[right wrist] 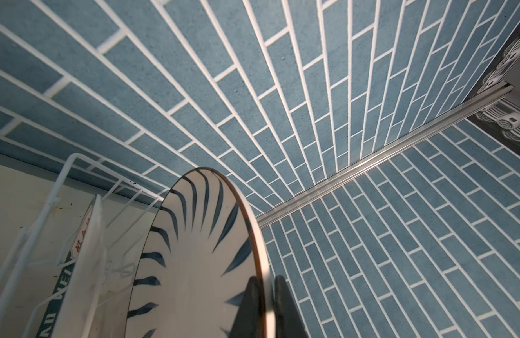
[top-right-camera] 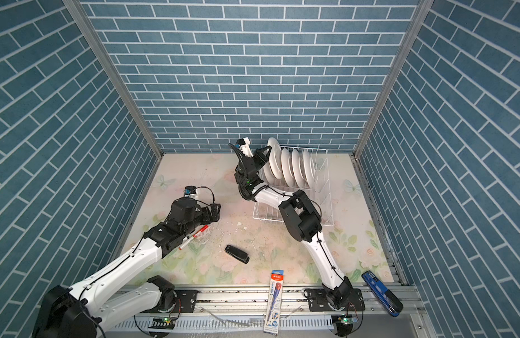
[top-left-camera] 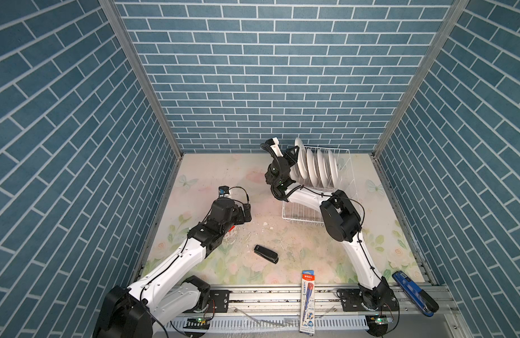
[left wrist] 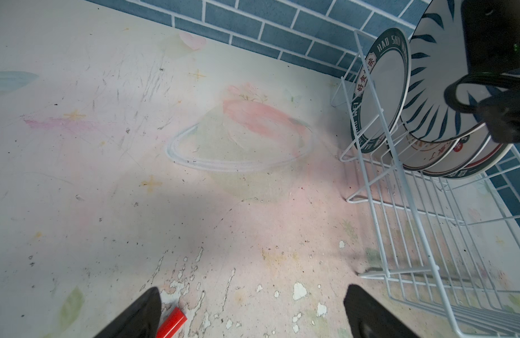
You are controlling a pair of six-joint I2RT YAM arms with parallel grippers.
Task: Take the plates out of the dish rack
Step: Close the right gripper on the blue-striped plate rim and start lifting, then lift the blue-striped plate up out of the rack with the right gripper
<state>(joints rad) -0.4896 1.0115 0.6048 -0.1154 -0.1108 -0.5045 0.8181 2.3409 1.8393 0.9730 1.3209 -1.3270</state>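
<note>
The robot's left gripper should next grab the striped plate's free rim (left wrist: 413,53), across from where the right gripper holds it.
The white wire dish rack (top-left-camera: 299,215) stands at the back right, with several white-backed plates (top-left-camera: 321,168) on edge in its slots. My right gripper (right wrist: 266,281) is shut on the rim of the striped plate (right wrist: 200,248), the second plate from the rack's left. That plate (top-left-camera: 300,164) stands a little higher than the others in both top views. Left of it, the left wrist view shows a green-lettered plate (left wrist: 381,96). My left gripper (left wrist: 252,292) hovers open and empty over the mat, left of the rack (left wrist: 399,187).
A black stapler (top-left-camera: 266,254) lies mid-mat. A red-capped marker (top-right-camera: 194,237) lies under the left arm. A pencil box (top-left-camera: 307,301) and a blue tool (top-left-camera: 413,292) rest at the front rail. Blue brick walls close in the back and sides.
</note>
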